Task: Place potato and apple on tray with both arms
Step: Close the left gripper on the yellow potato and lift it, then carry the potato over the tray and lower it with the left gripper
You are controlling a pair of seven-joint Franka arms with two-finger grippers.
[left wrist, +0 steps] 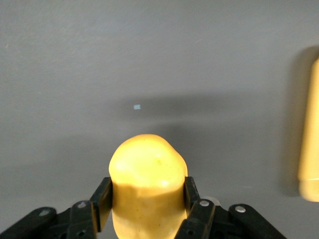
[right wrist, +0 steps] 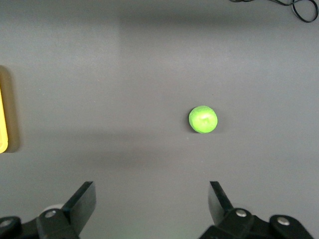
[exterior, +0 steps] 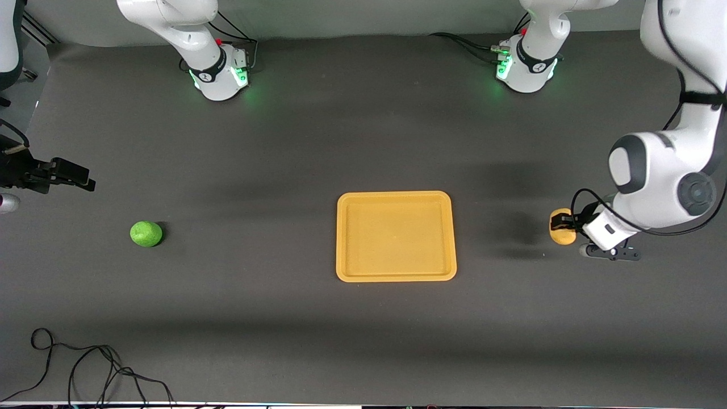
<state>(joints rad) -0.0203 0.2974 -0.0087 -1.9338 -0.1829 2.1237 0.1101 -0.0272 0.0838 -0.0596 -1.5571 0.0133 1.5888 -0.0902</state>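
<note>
Next, I release the potato with my left gripper on the tray, just inside the rim (exterior: pixel 434 234) farthest from the green apple.
The yellow-tan potato (exterior: pixel 560 232) is near the left arm's end of the table, beside the orange-yellow tray (exterior: pixel 396 274). My left gripper (exterior: pixel 565 226) is shut on the potato, above the table surface. In the left wrist view the potato (left wrist: pixel 147 167) sits between the black fingers (left wrist: pixel 102 196) of my left gripper (left wrist: pixel 147 195), and the tray's edge (left wrist: pixel 310 149) shows. The green apple (exterior: pixel 146 233) lies on the table toward the right arm's end. My right gripper (exterior: pixel 79 177) is open and empty. The right wrist view shows the apple (right wrist: pixel 203 119) ahead of my open right gripper (right wrist: pixel 152 199).
The tray is empty in the middle of the dark table mat; its rim also shows in the right wrist view (right wrist: pixel 2 124). A black cable (exterior: pixel 85 369) lies near the table's front edge at the right arm's end. The two arm bases (exterior: pixel 221 71) stand along the back.
</note>
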